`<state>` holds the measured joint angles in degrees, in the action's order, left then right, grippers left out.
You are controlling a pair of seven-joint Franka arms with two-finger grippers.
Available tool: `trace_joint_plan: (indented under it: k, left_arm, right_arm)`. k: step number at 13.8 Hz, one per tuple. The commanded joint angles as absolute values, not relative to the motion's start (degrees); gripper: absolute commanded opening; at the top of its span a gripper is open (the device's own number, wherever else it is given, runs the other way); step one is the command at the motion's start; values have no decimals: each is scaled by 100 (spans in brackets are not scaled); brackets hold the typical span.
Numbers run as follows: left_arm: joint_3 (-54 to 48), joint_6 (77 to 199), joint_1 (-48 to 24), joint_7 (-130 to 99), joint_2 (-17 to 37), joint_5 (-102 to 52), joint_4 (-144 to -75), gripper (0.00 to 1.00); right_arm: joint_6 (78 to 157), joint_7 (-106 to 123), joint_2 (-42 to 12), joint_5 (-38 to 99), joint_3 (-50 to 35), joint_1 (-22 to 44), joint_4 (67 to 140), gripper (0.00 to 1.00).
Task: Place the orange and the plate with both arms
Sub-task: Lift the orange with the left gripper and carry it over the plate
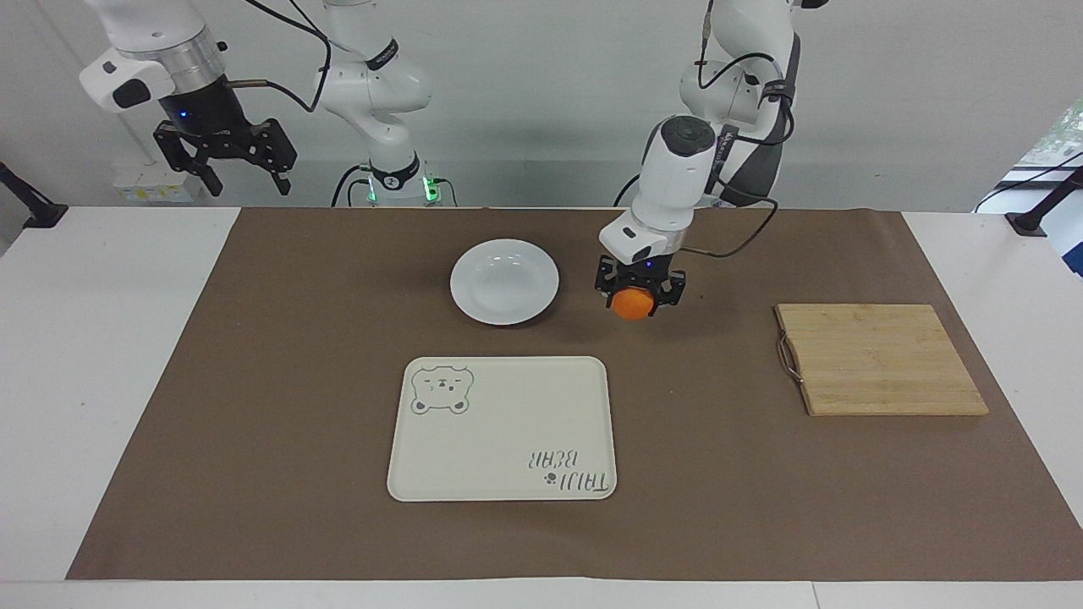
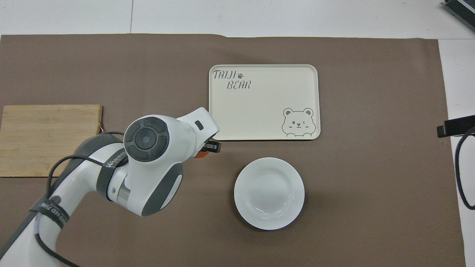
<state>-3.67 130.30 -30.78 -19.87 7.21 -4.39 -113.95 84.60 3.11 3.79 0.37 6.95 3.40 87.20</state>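
The orange, now in the air over the brown mat, will be let go by my left gripper on the white plate [image 2: 268, 177], toward the side facing the cream bear tray.
My left gripper [image 1: 639, 298] is shut on the orange [image 1: 634, 304], holding it in the air over the brown mat between the plate and the wooden board. From overhead only a sliver of the orange [image 2: 200, 155] shows under the left arm's wrist. The white plate [image 1: 504, 281] [image 2: 269, 193] lies on the mat, beside the held orange and nearer to the robots than the cream tray. My right gripper [image 1: 225, 165] waits open, high above the right arm's end of the table; overhead, only a black part of the right gripper [image 2: 455, 126] shows at the frame edge.
A cream bear tray [image 1: 503, 428] [image 2: 264, 102] lies farther from the robots than the plate. A wooden cutting board [image 1: 879, 359] [image 2: 50, 139] with a metal handle sits toward the left arm's end. The brown mat [image 1: 254, 381] covers the table.
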Motion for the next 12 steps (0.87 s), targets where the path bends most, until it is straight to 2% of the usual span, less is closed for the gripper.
trace_joint_plan:
  k: [1, 6, 9, 11, 12]
  left_arm:
    - [-272, 13630, -3593, -2687, 1080, -781, -11364, 0]
    - [-702, 14088, -3832, -3330, 1379, -1432, -11364, 0]
    - [-913, 14412, -3858, -3489, 1765, -1450, -11347, 0]
    - [-976, 14904, -4129, -3830, 2134, -1441, -11347, 0]
    - [-976, 14993, -4174, -4015, 2153, -1441, -11355, 4]
  right_arm:
    - [8525, 448, 501, -9, 677, 325, 8877, 100]
    - [8525, 448, 510, -9, 677, 325, 8877, 100]
    - [8525, 448, 510, -9, 677, 325, 8877, 100]
    - [8525, 448, 510, -9, 677, 325, 8877, 100]
    - [8525, 448, 510, -9, 677, 325, 8877, 100]
